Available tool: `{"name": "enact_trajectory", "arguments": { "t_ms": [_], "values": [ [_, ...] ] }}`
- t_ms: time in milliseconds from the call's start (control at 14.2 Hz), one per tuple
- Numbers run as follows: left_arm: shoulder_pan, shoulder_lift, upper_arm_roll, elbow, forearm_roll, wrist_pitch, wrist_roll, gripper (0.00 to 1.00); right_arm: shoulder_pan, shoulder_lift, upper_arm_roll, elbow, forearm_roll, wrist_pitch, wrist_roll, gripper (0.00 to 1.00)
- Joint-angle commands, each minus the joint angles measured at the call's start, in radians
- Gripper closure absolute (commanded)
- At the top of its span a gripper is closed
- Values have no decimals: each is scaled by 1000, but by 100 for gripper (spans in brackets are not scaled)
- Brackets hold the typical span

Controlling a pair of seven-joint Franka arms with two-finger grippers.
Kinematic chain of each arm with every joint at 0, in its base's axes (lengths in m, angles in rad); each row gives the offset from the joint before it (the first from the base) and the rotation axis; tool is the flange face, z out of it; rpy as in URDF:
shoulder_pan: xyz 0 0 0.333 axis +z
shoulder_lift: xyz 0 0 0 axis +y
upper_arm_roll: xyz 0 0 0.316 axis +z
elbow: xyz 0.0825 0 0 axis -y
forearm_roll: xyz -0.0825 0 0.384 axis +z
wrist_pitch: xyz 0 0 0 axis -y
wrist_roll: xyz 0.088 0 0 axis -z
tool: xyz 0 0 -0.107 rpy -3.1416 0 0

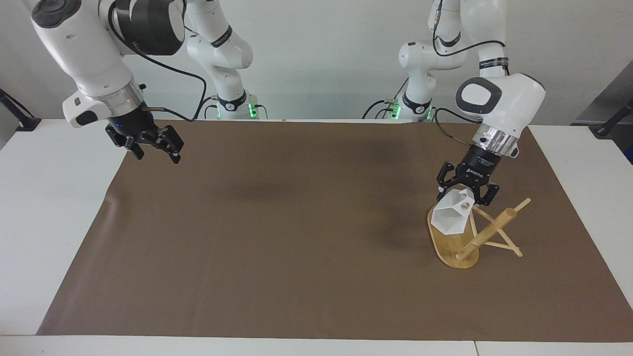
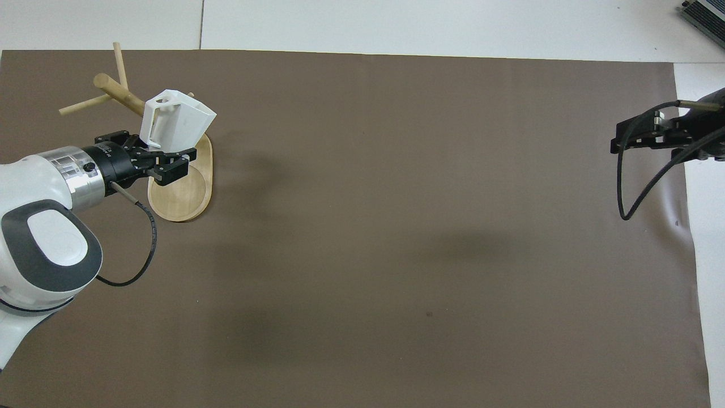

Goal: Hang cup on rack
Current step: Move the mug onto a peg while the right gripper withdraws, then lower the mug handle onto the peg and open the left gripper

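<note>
Next, my left gripper lets go of the white cup on the peg (image 2: 162,115) beside the slanted post, above the rack's oval base.
My left gripper (image 1: 466,196) is shut on the handle end of the white faceted cup (image 1: 450,217), which hangs tilted with its hexagonal mouth facing away from the robots. The cup (image 2: 180,118) is over the oval base of the bamboo rack (image 1: 452,247), close to the lower part of the slanted post (image 1: 489,230) and its thin pegs. In the overhead view the left gripper (image 2: 158,154) reaches in over the rack's base (image 2: 184,198). My right gripper (image 1: 155,154) hangs open and empty over the mat's edge at the right arm's end of the table, with only its tip (image 2: 623,139) showing from overhead.
A brown mat (image 1: 296,237) covers most of the white table (image 1: 49,198). The rack's post (image 2: 116,90) and pegs stick out toward the left arm's end of the table. Nothing else lies on the mat.
</note>
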Motion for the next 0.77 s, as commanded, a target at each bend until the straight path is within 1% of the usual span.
{"name": "enact_trajectory", "arguments": {
  "t_ms": [0, 211, 423, 704],
  "values": [
    [4, 22, 1, 14, 14, 19, -57, 100, -37, -15, 4, -15, -28, -5, -62, 0],
    [4, 25, 1, 13, 14, 51, -82, 100, -38, -15, -21, -27, -26, 8, -64, 0],
    [4, 25, 3, 13, 14, 61, -123, 100, -41, -22, -28, -88, -26, 77, -65, 0],
    [16, 31, 3, 8, 14, 79, -163, 100, -41, -33, -41, -113, -29, 84, -68, 0]
  ]
}}
